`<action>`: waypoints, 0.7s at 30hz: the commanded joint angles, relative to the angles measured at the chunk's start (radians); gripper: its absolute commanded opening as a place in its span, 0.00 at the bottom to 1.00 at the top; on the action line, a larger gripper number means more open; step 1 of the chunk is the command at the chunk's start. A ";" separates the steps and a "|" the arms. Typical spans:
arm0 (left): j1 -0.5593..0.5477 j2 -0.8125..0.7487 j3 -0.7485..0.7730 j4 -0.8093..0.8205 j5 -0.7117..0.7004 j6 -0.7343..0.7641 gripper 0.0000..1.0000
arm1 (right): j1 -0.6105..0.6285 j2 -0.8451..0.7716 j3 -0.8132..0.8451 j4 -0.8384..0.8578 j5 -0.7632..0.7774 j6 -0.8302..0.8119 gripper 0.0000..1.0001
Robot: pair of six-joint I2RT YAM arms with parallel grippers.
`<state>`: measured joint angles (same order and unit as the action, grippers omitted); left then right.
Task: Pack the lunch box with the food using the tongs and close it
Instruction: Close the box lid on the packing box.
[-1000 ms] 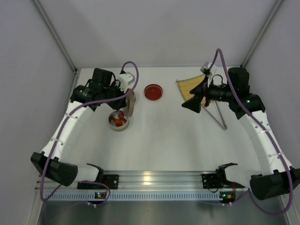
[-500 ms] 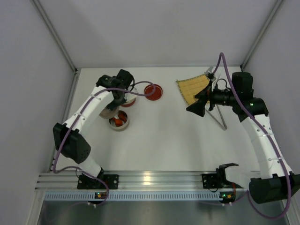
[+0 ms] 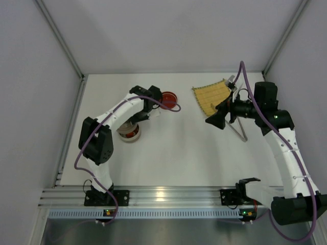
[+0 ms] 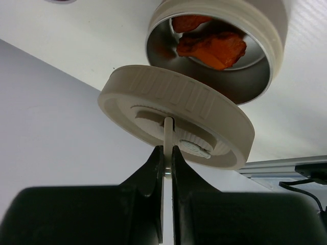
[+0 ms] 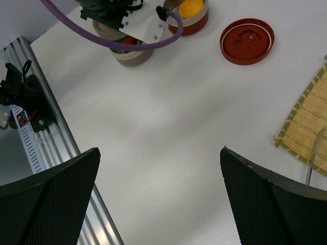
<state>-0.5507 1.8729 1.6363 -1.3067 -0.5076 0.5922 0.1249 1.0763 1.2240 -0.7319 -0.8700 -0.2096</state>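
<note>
The beige lid is at a slant above the beige tin's opening, so next my left gripper rests it there, opens, and takes the lid's tab (image 4: 168, 133) from higher above.
My left gripper (image 4: 167, 153) is shut on the thin upright tab of a round beige lid (image 4: 153, 97). It holds the lid tilted just above the lunch box's open beige tin (image 4: 265, 35). Two red-brown food lumps (image 4: 212, 45) lie in that tin. In the top view the left gripper (image 3: 137, 118) hangs over the same tin (image 3: 130, 134). The orange food ball (image 5: 191, 8) sits in a red tin (image 5: 196, 24) beside it. The tongs (image 3: 236, 126) lie on the table under my right arm. My right gripper (image 3: 217, 118) stands open and empty above the table (image 5: 159, 150).
A red lid (image 3: 168, 100) lies flat to the right of the tins, also in the right wrist view (image 5: 247, 41). The yellow bamboo mat (image 3: 212, 95) lies at the back right. An aluminium rail (image 3: 163, 196) runs along the near edge, and grey walls enclose the table.
My left arm has swung round, its wrist moving right toward the red lid, with the beige lid still gripped near the beige tin. My right gripper has drifted slightly right.
</note>
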 commanded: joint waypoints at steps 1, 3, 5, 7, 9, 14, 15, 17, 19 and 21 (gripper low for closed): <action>-0.026 0.020 -0.007 0.007 -0.028 -0.031 0.01 | -0.030 -0.030 0.029 -0.032 0.073 -0.024 0.99; -0.029 0.041 -0.009 0.018 -0.013 -0.041 0.03 | -0.042 -0.048 0.029 -0.029 0.095 -0.014 0.99; -0.031 0.064 -0.012 0.029 -0.006 -0.049 0.05 | -0.067 -0.084 0.016 -0.006 0.124 0.007 0.99; -0.031 0.078 -0.015 0.034 -0.002 -0.054 0.06 | -0.090 -0.119 0.006 0.009 0.157 0.038 0.99; -0.032 0.088 -0.016 0.035 0.004 -0.061 0.06 | -0.111 -0.133 0.003 0.011 0.178 0.058 0.99; -0.035 0.114 -0.020 0.044 0.023 -0.084 0.06 | -0.114 -0.148 -0.001 0.011 0.198 0.070 0.99; -0.035 0.115 -0.018 0.049 0.027 -0.089 0.06 | -0.116 -0.147 -0.006 0.014 0.192 0.076 0.99; -0.037 0.123 -0.021 0.053 0.029 -0.103 0.06 | -0.114 -0.145 -0.008 0.020 0.183 0.084 0.99; -0.035 0.126 -0.026 0.058 0.027 -0.109 0.06 | -0.114 -0.144 -0.009 0.026 0.174 0.090 1.00; -0.035 0.129 -0.035 0.060 0.015 -0.111 0.06 | -0.114 -0.141 -0.009 0.029 0.170 0.093 0.99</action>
<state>-0.5835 2.0010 1.6119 -1.2568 -0.4793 0.5053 0.0246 0.9344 1.2160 -0.7364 -0.6933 -0.1368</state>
